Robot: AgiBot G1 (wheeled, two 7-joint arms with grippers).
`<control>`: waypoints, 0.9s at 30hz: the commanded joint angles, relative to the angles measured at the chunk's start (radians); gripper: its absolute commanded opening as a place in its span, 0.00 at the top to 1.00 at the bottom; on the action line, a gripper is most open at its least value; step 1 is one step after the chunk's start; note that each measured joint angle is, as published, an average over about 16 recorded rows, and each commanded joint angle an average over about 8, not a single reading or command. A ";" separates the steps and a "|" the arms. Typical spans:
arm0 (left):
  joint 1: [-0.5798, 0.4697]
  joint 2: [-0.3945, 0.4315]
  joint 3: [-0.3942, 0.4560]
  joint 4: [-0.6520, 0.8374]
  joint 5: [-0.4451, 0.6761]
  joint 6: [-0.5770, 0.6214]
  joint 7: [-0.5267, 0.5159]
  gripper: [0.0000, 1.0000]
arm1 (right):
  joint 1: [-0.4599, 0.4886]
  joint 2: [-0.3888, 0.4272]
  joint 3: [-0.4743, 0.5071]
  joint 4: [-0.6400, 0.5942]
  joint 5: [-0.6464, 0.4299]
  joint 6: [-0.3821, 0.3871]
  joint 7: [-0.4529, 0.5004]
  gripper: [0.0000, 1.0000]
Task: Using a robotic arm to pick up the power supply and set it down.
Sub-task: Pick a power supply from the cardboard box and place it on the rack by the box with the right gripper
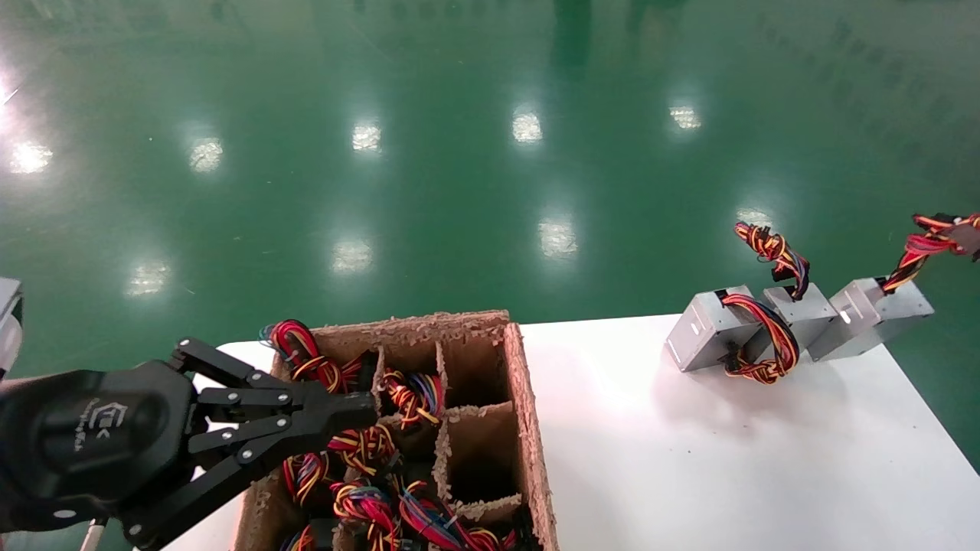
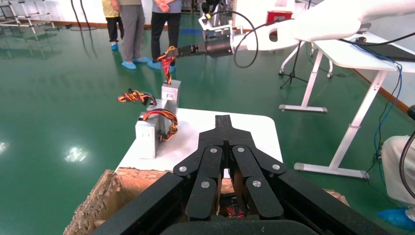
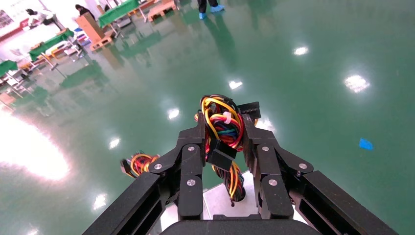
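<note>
Next, my right gripper releases the silver power supply on the white table, flush (image 1: 837, 354) against the one with upright wires. The silver power supply is now at the table's far corner.
My right gripper (image 3: 224, 134) is shut on the red, yellow and orange wire bundle (image 3: 218, 110) of a silver power supply (image 3: 215, 203) that hangs or rests just below it. In the head view this power supply (image 1: 873, 314) is at the white table's far right corner. Its wires rise to the right gripper (image 1: 966, 233) at the picture's edge. My left gripper (image 1: 364, 413), black with a TEK logo, hovers shut and empty over the cardboard box (image 1: 528, 413). Its fingertips (image 2: 224, 122) are pressed together.
Two more power supplies (image 1: 708, 329) (image 1: 800, 306) stand side by side on the white table (image 1: 689, 459) next to the held one. The divided box holds several wired units (image 1: 367, 505). Green floor surrounds the table; people (image 2: 132, 24) and other tables (image 2: 352, 54) stand beyond.
</note>
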 commanded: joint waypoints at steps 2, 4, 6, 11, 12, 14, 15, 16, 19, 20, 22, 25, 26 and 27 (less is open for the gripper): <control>0.000 0.000 0.000 0.000 0.000 0.000 0.000 1.00 | -0.003 -0.008 -0.003 -0.011 -0.004 0.002 -0.001 1.00; 0.000 0.000 0.000 0.000 0.000 0.000 0.000 1.00 | -0.003 -0.015 -0.005 -0.015 -0.007 0.006 -0.003 1.00; 0.000 0.000 0.000 0.000 0.000 0.000 0.000 1.00 | -0.003 -0.021 -0.007 -0.019 -0.009 0.010 -0.007 1.00; 0.000 0.000 0.000 0.000 0.000 0.000 0.000 1.00 | -0.003 -0.037 -0.008 -0.028 -0.012 0.020 -0.016 1.00; 0.000 0.000 0.000 0.000 0.000 0.000 0.000 1.00 | -0.003 -0.040 -0.009 -0.030 -0.012 0.021 -0.017 1.00; 0.000 0.000 0.000 0.000 0.000 0.000 0.000 1.00 | -0.003 -0.046 -0.009 -0.033 -0.013 0.025 -0.019 1.00; 0.000 0.000 0.000 0.000 0.000 0.000 0.000 1.00 | -0.004 -0.050 -0.010 -0.035 -0.014 0.026 -0.019 1.00; 0.000 0.000 0.000 0.000 0.000 0.000 0.000 1.00 | -0.004 -0.052 -0.011 -0.036 -0.015 0.028 -0.019 1.00; 0.000 0.000 0.000 0.000 0.000 0.000 0.000 1.00 | -0.004 -0.061 -0.014 -0.041 -0.019 0.034 -0.017 1.00; 0.000 0.000 0.000 0.000 0.000 0.000 0.000 1.00 | -0.004 -0.063 -0.015 -0.042 -0.020 0.036 -0.016 1.00; 0.000 0.000 0.000 0.000 0.000 0.000 0.000 1.00 | -0.004 -0.068 -0.017 -0.045 -0.023 0.040 -0.014 1.00; 0.000 0.000 0.000 0.000 0.000 0.000 0.000 1.00 | -0.004 -0.074 -0.020 -0.048 -0.027 0.045 -0.011 0.97; 0.000 0.000 0.000 0.000 0.000 0.000 0.000 1.00 | -0.004 -0.076 -0.021 -0.049 -0.028 0.046 -0.011 0.89; 0.000 0.000 0.000 0.000 0.000 0.000 0.000 1.00 | -0.004 -0.078 -0.021 -0.049 -0.030 0.047 -0.009 0.78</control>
